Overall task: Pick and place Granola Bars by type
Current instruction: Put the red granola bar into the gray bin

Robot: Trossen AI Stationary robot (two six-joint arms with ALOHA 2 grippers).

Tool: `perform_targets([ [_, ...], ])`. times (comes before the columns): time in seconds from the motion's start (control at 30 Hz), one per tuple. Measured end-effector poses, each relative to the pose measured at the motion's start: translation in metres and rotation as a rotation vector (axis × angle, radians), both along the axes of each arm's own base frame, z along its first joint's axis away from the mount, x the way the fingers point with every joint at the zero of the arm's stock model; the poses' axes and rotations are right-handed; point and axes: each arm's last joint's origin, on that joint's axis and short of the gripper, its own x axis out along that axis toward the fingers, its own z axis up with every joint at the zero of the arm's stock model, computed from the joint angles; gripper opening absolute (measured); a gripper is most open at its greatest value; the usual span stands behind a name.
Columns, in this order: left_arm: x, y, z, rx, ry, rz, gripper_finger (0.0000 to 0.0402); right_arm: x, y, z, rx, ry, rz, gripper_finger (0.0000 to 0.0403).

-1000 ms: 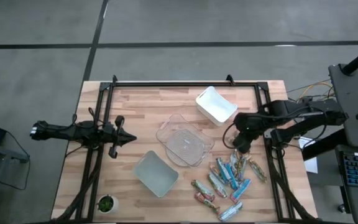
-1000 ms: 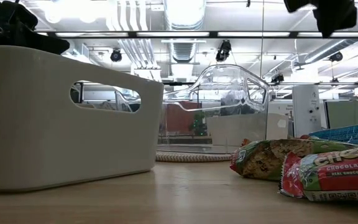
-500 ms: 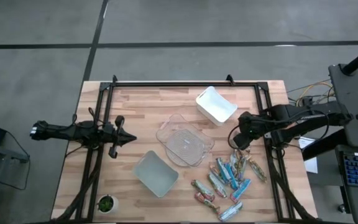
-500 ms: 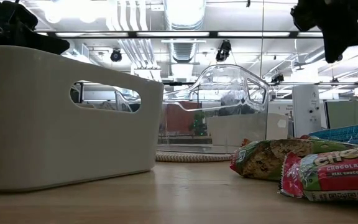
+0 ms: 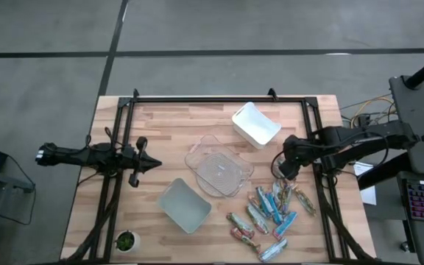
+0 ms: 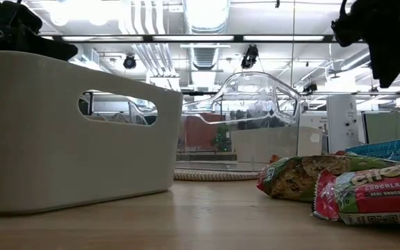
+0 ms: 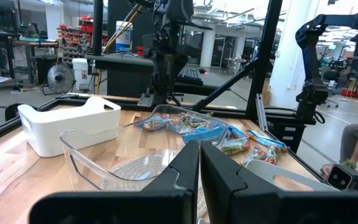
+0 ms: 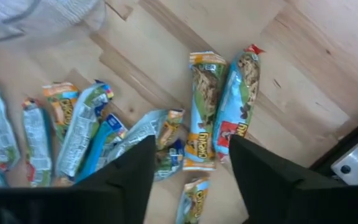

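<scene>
I should next close my right gripper on the middle of the red-ended granola bar [image 5: 279,168] [image 8: 236,102], the one that lies next to the orange-ended granola bar.
Several granola bars [image 5: 274,210] in blue, red and greenish-brown wrappers lie flat in a loose pile on the wood table near its right front. In the right wrist view two bars [image 8: 205,112] lie side by side just beyond my fingers. My right gripper [image 8: 191,186] hangs open above the pile's far end [image 5: 284,168], pointing down, with nothing between its fingers. In the low view it shows at top right [image 6: 384,35], well above the bars [image 6: 311,177]. My left gripper [image 5: 153,164] waits shut at the table's left side [image 7: 199,180].
Three bins stand left of the pile: a white one [image 5: 256,124] at the far side, a clear one [image 5: 218,165] in the middle, a grey-green one [image 5: 184,205] nearer the front. A small white pot [image 5: 126,241] sits at the front left. Black frame rails [image 5: 319,184] run beside the pile.
My right gripper has come down a little toward the pile of bars. The bars and bins lie as before.
</scene>
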Motion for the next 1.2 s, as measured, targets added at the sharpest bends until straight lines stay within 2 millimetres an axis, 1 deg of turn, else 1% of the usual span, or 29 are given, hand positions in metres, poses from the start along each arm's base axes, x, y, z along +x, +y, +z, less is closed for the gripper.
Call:
perform_targets([
  [0.17, 0.000, 0.000, 0.000, 0.000, 0.000, 0.000, 0.0000, 0.005, 0.000, -0.004, -0.012, 0.032, 0.041, 0.0249],
  [0.37, 0.000, 0.000, 0.000, 0.000, 0.000, 0.000, 0.0000, 0.010, -0.003, -0.002, 0.003, 0.038, 0.059, 0.0269],
  [0.53, 0.000, 0.000, 0.000, 0.000, 0.000, 0.000, 0.0000, 0.012, -0.011, 0.004, -0.009, 0.022, 0.090, 0.0270],
  [0.7, 0.000, 0.000, 0.000, 0.000, 0.000, 0.000, 0.0000, 0.009, -0.026, 0.005, 0.041, 0.055, 0.067, 0.0266],
  [0.93, 0.000, 0.000, 0.000, 0.000, 0.000, 0.001, 0.0000, 0.006, -0.049, 0.004, 0.029, 0.064, 0.022, 0.0267],
  [1.2, 0.000, 0.000, 0.000, 0.000, 0.000, 0.000, 0.0000, 0.016, -0.065, -0.008, 0.008, 0.142, 0.078, 0.0264],
])
